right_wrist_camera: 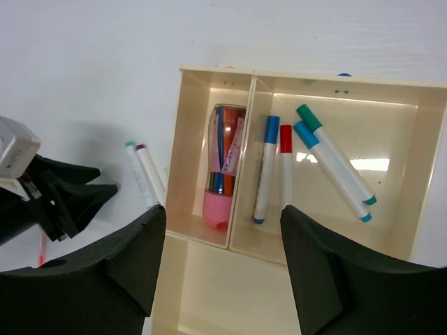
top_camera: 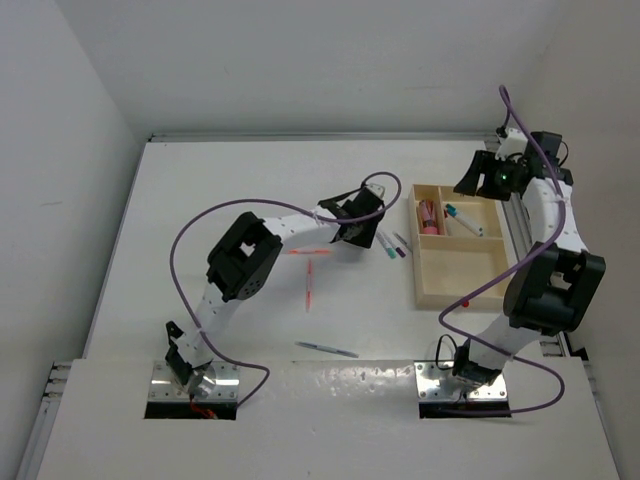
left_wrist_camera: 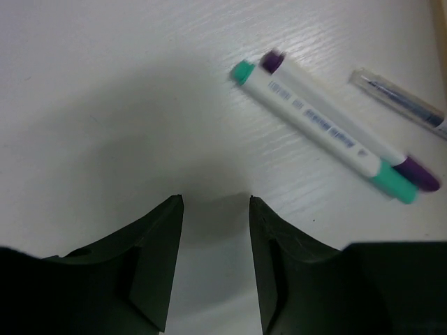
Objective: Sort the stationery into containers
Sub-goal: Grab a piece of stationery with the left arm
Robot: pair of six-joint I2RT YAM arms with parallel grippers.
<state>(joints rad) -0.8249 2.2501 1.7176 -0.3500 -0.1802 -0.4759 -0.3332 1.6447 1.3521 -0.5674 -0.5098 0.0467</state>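
Observation:
The teal-capped marker lies at a slant beside the narrow opening of the robot's left gripper, so that gripper should back away, open wider, turn and grab the marker near its tail end point(left_wrist_camera: 244, 73).
The pale wooden tray point(top_camera: 418, 262) lies at the right. One small section holds a clear, pink-ended case point(right_wrist_camera: 218, 206) with orange and blue things inside. The other small section holds blue-, red- and teal-capped markers point(right_wrist_camera: 328, 164). The larger section point(right_wrist_camera: 230, 293) is bare. My right gripper point(right_wrist_camera: 222, 209) is open and empty above the tray; it shows in the top view point(top_camera: 480, 178). My left gripper point(left_wrist_camera: 216, 199) is open and empty over bare table, left of a teal-capped marker point(left_wrist_camera: 318, 129) and a purple-capped marker point(left_wrist_camera: 349, 122). A thin clear pen point(left_wrist_camera: 398, 105) lies beyond them.
Two orange-red pens point(top_camera: 308, 283) lie on the table to the left and front of the left gripper point(top_camera: 362, 230). A grey pen point(top_camera: 327, 349) lies near the front edge. Purple cables loop over both arms. A metal rail stands right of the tray.

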